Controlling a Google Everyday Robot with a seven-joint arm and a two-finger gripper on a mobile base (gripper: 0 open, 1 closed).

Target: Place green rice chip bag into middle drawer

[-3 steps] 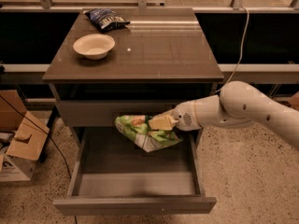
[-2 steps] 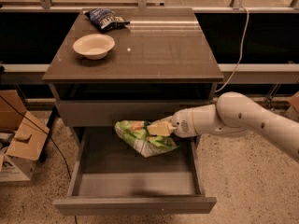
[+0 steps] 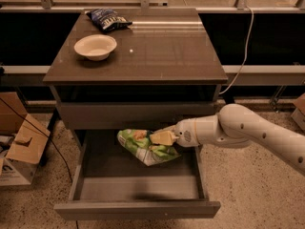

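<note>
Next, my gripper lets go of the green rice chip bag on the bottom of the open middle drawer, toward its front panel (image 3: 158, 173).
The green rice chip bag (image 3: 143, 147) is a crinkly bright green snack bag. It hangs tilted over the back half of the open middle drawer (image 3: 138, 187), close above its dark grey floor. My gripper (image 3: 161, 137) reaches in from the right on a white arm and is shut on the bag's upper right edge. The drawer is pulled out fully below the closed grey drawer front (image 3: 133, 114) above it.
On the cabinet top (image 3: 162, 51) stand a pale bowl (image 3: 95, 46) and a dark blue snack bag (image 3: 108, 19) at the back left. Cardboard boxes (image 3: 19, 142) lie on the floor to the left. A cable (image 3: 244, 46) hangs at the right.
My gripper with the green bag has moved a little left and lower, deeper over the drawer. The drawer has not moved.
</note>
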